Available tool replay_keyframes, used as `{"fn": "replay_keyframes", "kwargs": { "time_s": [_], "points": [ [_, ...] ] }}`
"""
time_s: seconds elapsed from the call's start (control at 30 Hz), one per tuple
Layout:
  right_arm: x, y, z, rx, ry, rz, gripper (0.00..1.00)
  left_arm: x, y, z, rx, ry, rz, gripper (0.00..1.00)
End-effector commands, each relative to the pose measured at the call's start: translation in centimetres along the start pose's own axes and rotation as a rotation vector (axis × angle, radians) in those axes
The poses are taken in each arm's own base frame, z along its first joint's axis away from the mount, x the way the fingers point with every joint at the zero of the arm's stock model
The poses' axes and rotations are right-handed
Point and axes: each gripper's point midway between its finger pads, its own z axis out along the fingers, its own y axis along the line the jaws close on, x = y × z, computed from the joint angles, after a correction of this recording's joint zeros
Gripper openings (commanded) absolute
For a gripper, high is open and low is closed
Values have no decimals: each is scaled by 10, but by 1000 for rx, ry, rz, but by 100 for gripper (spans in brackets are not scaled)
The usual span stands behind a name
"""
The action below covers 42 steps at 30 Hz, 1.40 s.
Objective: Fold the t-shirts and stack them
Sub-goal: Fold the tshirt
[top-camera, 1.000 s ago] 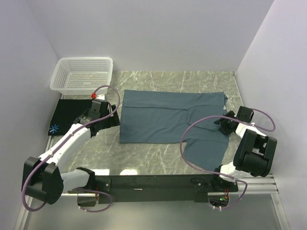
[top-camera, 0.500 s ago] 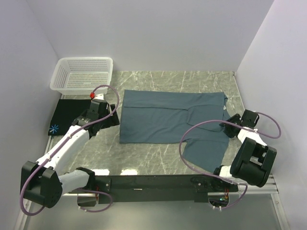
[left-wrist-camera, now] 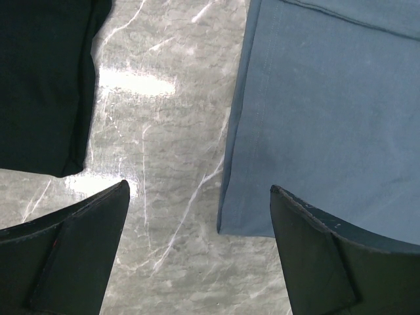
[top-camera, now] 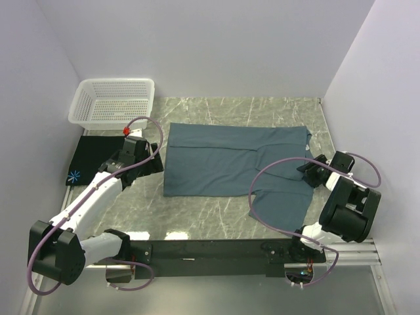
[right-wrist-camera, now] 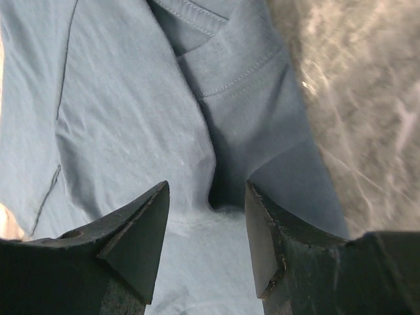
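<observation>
My right gripper should move out and take the blue shirt's outer edge [right-wrist-camera: 327,187], because it is over the folded flap's corner, inside the blue shirt's side.
The slate-blue t-shirt [top-camera: 230,157] lies flat mid-table, with one part hanging toward the near right [top-camera: 281,202]. The black t-shirt [top-camera: 95,157], with its light-blue starburst [top-camera: 74,175], lies folded at the left. My left gripper [top-camera: 156,164] is open and empty over bare marble [left-wrist-camera: 200,197], between the black shirt's edge [left-wrist-camera: 39,79] and the blue shirt's near-left corner [left-wrist-camera: 315,118]. My right gripper [top-camera: 307,172] is open, low over the blue shirt's right side [right-wrist-camera: 207,193]. Wrinkled blue cloth [right-wrist-camera: 131,98] and a seam fold show between its fingers; nothing is gripped.
A white lattice basket [top-camera: 113,102] stands at the back left, just behind the black shirt. Walls close in the left, back and right. The marble table [top-camera: 197,210] shows in front of the blue shirt, and the arms' base rail runs along the near edge.
My right gripper shifted a little to the right, staying low over the shirt's right side. My left gripper shifted slightly. The shirts have not moved.
</observation>
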Motion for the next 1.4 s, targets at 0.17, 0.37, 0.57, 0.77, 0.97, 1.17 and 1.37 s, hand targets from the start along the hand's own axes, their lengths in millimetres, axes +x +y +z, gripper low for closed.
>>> {"fn": "replay_keyframes", "kwargs": {
  "time_s": [0.17, 0.37, 0.57, 0.77, 0.97, 1.17, 1.37],
  "points": [
    [0, 16, 3, -120, 8, -57, 55, -8, -4, -6, 26, -39, 12, 93],
    [8, 22, -10, -144, 21, -41, 50, -8, -4, -6, 28, -36, 15, 93],
    [4, 20, -23, -110, -42, -32, 42, -7, -4, -6, 27, -36, 15, 93],
    [0, 11, -28, -44, -80, -15, 31, -5, -5, -4, 34, -26, 16, 93],
    [1, -1, -28, 18, -82, 8, 8, -5, -5, -5, 32, -29, 17, 93],
    [3, -16, -32, 104, -75, 43, 0, -6, -5, -6, 34, -33, 15, 93],
    [0, -33, -38, 187, -93, 68, 0, -5, -3, -6, 24, -31, 12, 93]
  ]
}}
